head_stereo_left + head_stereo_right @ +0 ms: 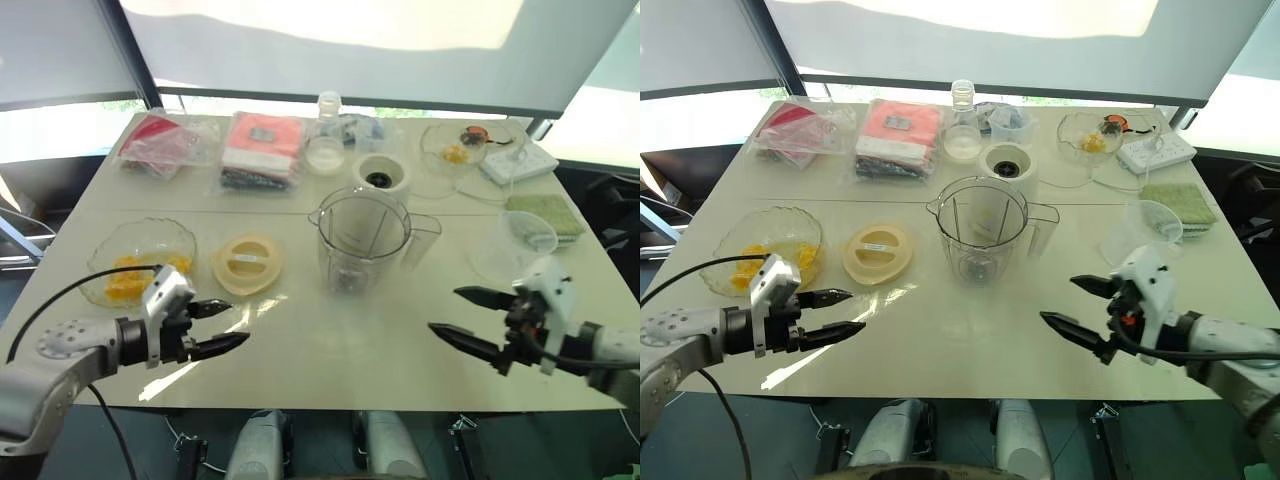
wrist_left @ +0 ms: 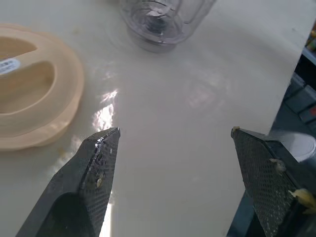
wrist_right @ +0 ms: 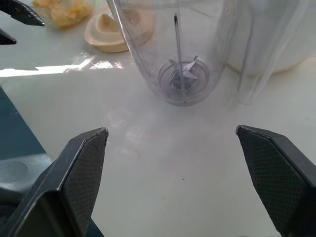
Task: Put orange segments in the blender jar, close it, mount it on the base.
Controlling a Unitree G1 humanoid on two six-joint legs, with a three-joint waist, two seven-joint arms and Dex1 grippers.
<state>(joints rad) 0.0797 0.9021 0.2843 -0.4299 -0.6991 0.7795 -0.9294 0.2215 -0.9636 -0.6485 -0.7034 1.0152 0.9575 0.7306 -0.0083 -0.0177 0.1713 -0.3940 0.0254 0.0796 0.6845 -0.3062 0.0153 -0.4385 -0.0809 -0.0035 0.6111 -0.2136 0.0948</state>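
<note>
My left gripper next grips the orange segment [image 1: 180, 262] nearest the cream lid, at the wavy glass bowl.
The clear blender jar [image 1: 362, 240] stands upright in the middle of the table, empty, its blade hub [image 3: 183, 74] visible at the bottom. Behind it sits the white base [image 1: 381, 174] with its dark socket. Orange segments [image 1: 135, 276] lie in a wavy glass bowl [image 1: 140, 259] at the left. My left gripper [image 1: 222, 327] hovers open near the table's front, just right of that bowl, nothing between its fingers. My right gripper [image 1: 468, 318] hangs open at the front right, pointing towards the jar, also empty.
A cream lid [image 1: 248, 263] lies between bowl and jar. A clear measuring cup [image 1: 524, 235] and green cloth [image 1: 545, 214] sit at right. At the back are bagged items [image 1: 262, 148], a small bottle [image 1: 326, 135], another glass bowl [image 1: 455, 147] and a power strip [image 1: 517, 162].
</note>
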